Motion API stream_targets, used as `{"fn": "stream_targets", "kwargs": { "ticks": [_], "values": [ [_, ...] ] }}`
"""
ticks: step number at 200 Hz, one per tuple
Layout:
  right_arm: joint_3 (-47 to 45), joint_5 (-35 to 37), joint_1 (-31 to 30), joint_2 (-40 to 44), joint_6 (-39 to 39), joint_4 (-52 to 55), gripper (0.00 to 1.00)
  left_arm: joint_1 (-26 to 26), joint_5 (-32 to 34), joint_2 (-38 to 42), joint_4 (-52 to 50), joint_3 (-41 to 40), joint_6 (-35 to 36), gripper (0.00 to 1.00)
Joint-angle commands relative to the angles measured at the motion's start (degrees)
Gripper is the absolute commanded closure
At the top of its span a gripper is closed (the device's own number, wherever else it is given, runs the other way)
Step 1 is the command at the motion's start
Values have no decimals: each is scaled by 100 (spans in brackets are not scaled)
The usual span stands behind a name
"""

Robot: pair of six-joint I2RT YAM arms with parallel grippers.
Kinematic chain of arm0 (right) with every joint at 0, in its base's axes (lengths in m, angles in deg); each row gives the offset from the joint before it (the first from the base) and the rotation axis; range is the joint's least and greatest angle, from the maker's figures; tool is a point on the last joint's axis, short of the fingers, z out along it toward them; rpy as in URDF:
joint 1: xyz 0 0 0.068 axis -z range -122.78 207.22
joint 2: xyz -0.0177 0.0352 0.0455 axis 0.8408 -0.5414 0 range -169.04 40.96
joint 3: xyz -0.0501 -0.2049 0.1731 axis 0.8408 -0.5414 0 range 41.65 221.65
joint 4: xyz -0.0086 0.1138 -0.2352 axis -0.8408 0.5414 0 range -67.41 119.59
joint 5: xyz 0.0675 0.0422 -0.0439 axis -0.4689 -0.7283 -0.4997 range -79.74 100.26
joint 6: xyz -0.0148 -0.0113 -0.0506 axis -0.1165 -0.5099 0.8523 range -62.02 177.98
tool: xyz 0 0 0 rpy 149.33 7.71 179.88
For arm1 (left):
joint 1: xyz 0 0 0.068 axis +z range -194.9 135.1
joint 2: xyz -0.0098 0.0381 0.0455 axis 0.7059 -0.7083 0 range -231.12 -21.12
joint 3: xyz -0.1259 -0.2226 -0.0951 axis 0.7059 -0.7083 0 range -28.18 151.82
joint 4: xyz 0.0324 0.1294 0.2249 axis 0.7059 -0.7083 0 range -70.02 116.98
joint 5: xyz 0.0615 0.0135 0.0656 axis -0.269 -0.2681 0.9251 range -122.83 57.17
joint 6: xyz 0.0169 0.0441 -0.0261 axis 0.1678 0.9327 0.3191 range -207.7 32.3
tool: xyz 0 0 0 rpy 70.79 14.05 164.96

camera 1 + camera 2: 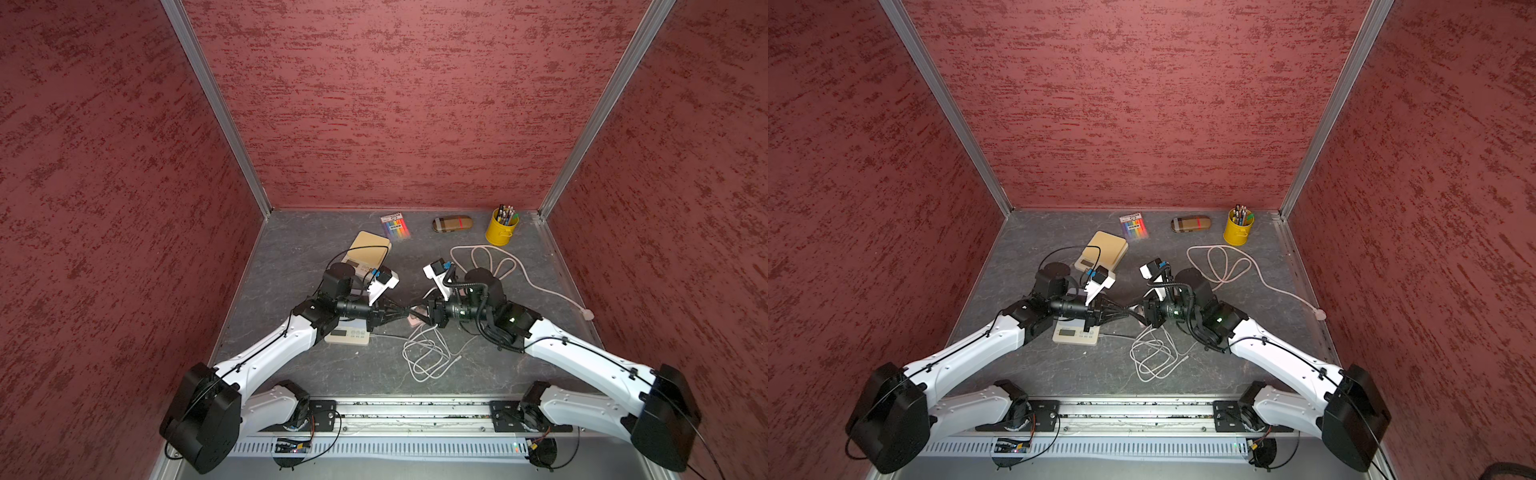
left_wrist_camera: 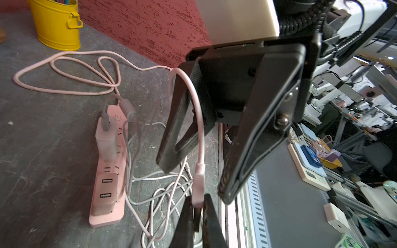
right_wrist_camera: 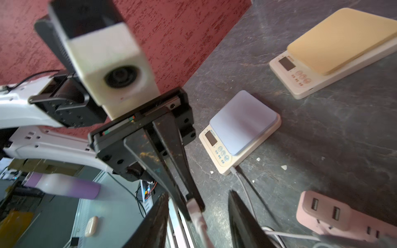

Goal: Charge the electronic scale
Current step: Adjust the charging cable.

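I will grip the pale pink plug near its cable end [image 2: 200, 169] with my right gripper before my left gripper, covering the plug's tip, opens.
Two electronic scales sit on the grey table. The small lavender-topped scale [image 3: 240, 131] [image 1: 347, 334] lies under my left arm with a grey cable in its side. The larger tan-topped scale [image 3: 335, 49] [image 1: 368, 249] lies further back. My left gripper [image 2: 197, 207] [image 3: 193, 206] [image 1: 409, 311] is shut on the pale pink cable plug [image 2: 197, 189] [image 3: 194, 211], held above the pink power strip [image 2: 107, 206] [image 3: 343, 216]. My right gripper [image 3: 197, 193] [image 2: 195, 182] [image 1: 419, 313] is open, its fingers on either side of that plug without touching it.
A white charger [image 2: 106, 141] sits in the strip, whose pink cord [image 1: 498, 266] loops off to the right. A tangle of white cable [image 1: 428, 357] lies near the front. A yellow pencil bucket [image 1: 500, 230], pencil case [image 1: 453, 223] and marker pack [image 1: 395, 226] line the back wall.
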Motion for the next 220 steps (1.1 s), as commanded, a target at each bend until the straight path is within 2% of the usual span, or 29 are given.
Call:
{"fn": "stream_targets", "kwargs": {
  "ticks": [1,19,30,44,62,109,130,145,163,183,202,210,220],
  "values": [
    [283,1028,20,149,-1249,106,48,-437,1767,219,-311,98,407,100],
    [65,1219,20,373,-2329,-105,51,-1002,3361,326,-244,-1,702,100],
    [-140,1389,5,547,-2971,-242,55,-1292,4105,350,-106,-69,872,100],
    [-280,1654,-75,711,-3404,-211,57,-1603,4791,343,24,-108,1087,100],
    [-226,2038,-232,764,-3599,55,56,-1945,5430,337,210,-149,1335,100],
    [-142,2017,-530,201,-3865,-202,53,-2346,6099,383,581,-260,1682,100],
    [-52,2012,-603,-33,-3876,-279,56,-2484,6349,472,665,-316,1838,100],
    [-33,2038,-603,-104,-3868,-349,64,-2550,6402,550,741,-369,1952,100],
    [-13,2068,-613,-136,-3864,-438,83,-2643,6498,639,845,-468,2102,100],
    [-34,2018,-604,-136,-3918,-570,99,-2750,6621,701,1005,-588,2338,100],
    [-9,1945,-602,-136,-3916,-619,100,-2857,6742,669,1150,-669,2602,100],
    [-12,1919,-603,-134,-3908,-640,100,-2876,6750,639,1144,-650,2662,87],
    [-8,1901,-604,-120,-3854,-652,100,-2893,6718,619,1113,-625,2676,60]
  ]
}}
